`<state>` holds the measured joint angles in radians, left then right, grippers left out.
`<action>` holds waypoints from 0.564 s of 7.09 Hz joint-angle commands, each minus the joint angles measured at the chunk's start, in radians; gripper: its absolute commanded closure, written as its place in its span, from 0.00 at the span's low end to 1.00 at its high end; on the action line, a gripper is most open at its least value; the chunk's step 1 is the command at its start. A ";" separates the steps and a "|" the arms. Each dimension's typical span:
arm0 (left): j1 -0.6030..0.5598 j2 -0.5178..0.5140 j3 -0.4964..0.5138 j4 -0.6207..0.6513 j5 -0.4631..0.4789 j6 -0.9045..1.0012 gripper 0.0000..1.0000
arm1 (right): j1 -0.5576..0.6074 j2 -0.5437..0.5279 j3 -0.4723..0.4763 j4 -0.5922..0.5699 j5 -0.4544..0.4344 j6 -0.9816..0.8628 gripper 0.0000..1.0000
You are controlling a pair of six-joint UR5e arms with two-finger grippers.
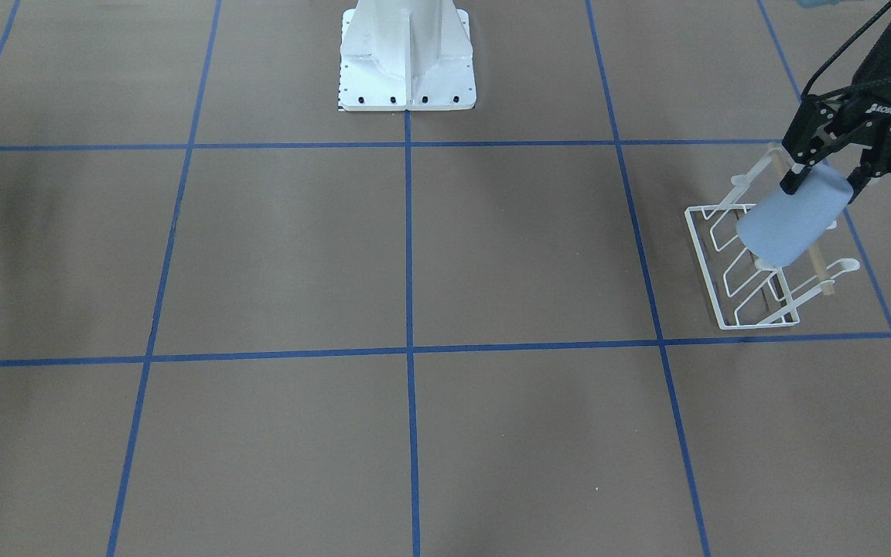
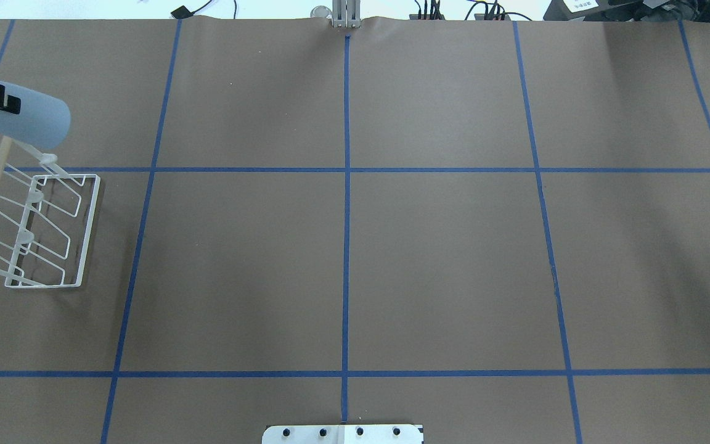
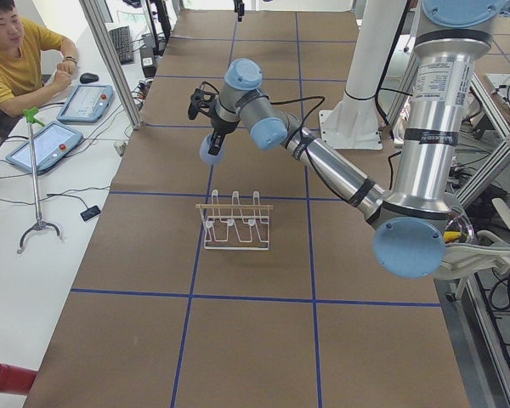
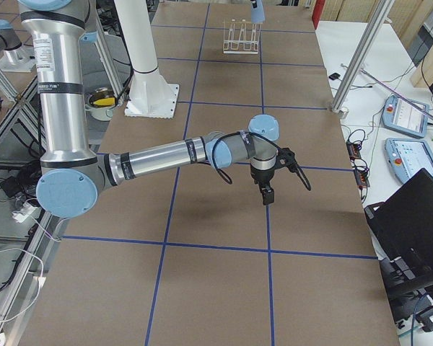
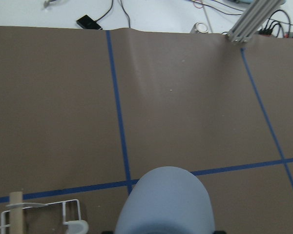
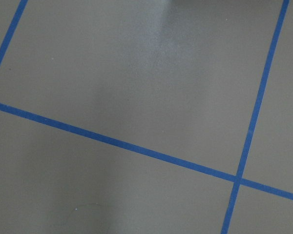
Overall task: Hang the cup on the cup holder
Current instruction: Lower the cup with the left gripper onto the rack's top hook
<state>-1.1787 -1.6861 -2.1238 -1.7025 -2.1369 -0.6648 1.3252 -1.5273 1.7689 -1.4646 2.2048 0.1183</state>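
Next, my left gripper sets the light blue cup free on the cup holder's end wire (image 1: 751,282) that is closest to the crossing of the blue tape.
My left gripper (image 1: 821,184) is shut on the light blue cup (image 1: 788,223) near its base and holds it tilted in the air, rim towards the table's middle. The cup hangs over the far end of the white wire cup holder (image 1: 747,267), above its prongs and wooden dowel (image 1: 821,267); I cannot tell whether it touches a prong. In the overhead view the cup (image 2: 29,120) sits just past the holder (image 2: 44,231). The left wrist view shows the cup (image 5: 165,202) and a corner of the holder (image 5: 44,217). My right gripper (image 4: 265,194) hovers over bare table far from both; I cannot tell its state.
The brown table (image 1: 414,255) carries a grid of blue tape lines. The white robot base (image 1: 407,58) stands at its near-robot edge. An operator (image 3: 17,59) sits beside the table with tablets (image 3: 55,140) and cables on a side bench.
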 commanded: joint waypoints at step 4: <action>0.082 -0.001 0.051 0.067 0.112 0.047 1.00 | 0.000 -0.022 0.001 0.004 0.001 0.001 0.00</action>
<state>-1.1204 -1.6861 -2.0829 -1.6361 -2.0465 -0.6135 1.3256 -1.5426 1.7682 -1.4604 2.2047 0.1195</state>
